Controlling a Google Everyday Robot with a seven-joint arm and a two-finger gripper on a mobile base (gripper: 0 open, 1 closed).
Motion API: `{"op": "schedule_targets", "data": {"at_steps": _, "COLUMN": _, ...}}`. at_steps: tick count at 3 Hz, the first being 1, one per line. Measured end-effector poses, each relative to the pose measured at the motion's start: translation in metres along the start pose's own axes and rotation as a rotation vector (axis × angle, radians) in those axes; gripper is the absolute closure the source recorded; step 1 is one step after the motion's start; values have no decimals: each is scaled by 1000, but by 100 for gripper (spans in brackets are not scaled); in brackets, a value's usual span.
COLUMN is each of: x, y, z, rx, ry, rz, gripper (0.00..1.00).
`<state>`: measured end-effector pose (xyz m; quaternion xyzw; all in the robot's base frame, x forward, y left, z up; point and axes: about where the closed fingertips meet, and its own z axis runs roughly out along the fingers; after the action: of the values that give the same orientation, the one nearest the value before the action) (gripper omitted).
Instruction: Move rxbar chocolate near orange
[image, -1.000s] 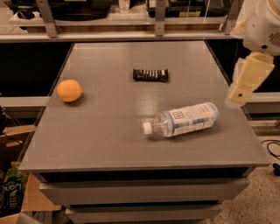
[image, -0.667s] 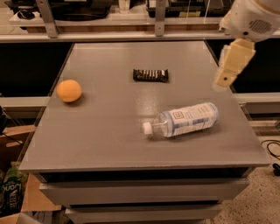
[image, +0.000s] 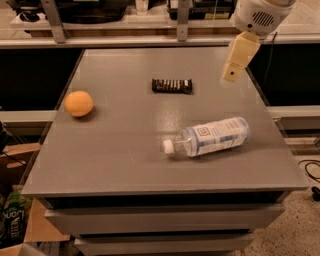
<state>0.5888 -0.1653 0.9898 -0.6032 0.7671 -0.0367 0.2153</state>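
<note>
Next, my gripper moves to the middle of the rxbar chocolate (image: 172, 86) and closes there, roughly halfway between the short ends of the bar.
The rxbar chocolate (image: 172, 86) is a flat dark bar lying on the grey table (image: 125, 150), toward the back middle. The orange (image: 79, 103) sits near the table's left edge, well left of the bar and a little nearer to me. My gripper (image: 231, 75) hangs from the upper right, above the table's back right part, about a hand's width right of the bar and apart from it. It holds nothing that I can see.
A clear plastic water bottle (image: 209, 137) lies on its side at the front right, cap pointing left. A shelf rail (image: 150, 37) runs behind the table. Boxes (image: 15, 220) stand on the floor at the left.
My gripper has moved left and toward the back, from beyond the table's right edge to over the table near the bar. The bar, the orange and the bottle have not moved.
</note>
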Motion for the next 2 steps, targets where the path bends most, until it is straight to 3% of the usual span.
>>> {"op": "schedule_targets", "data": {"at_steps": 1, "x": -24, "y": -11, "z": 18, "rx": 11, "ry": -15, "rz": -42, "gripper": 0}}
{"op": "schedule_targets", "data": {"at_steps": 2, "x": -54, "y": -22, "z": 42, "rx": 0, "ry": -14, "rz": -129, "gripper": 0}}
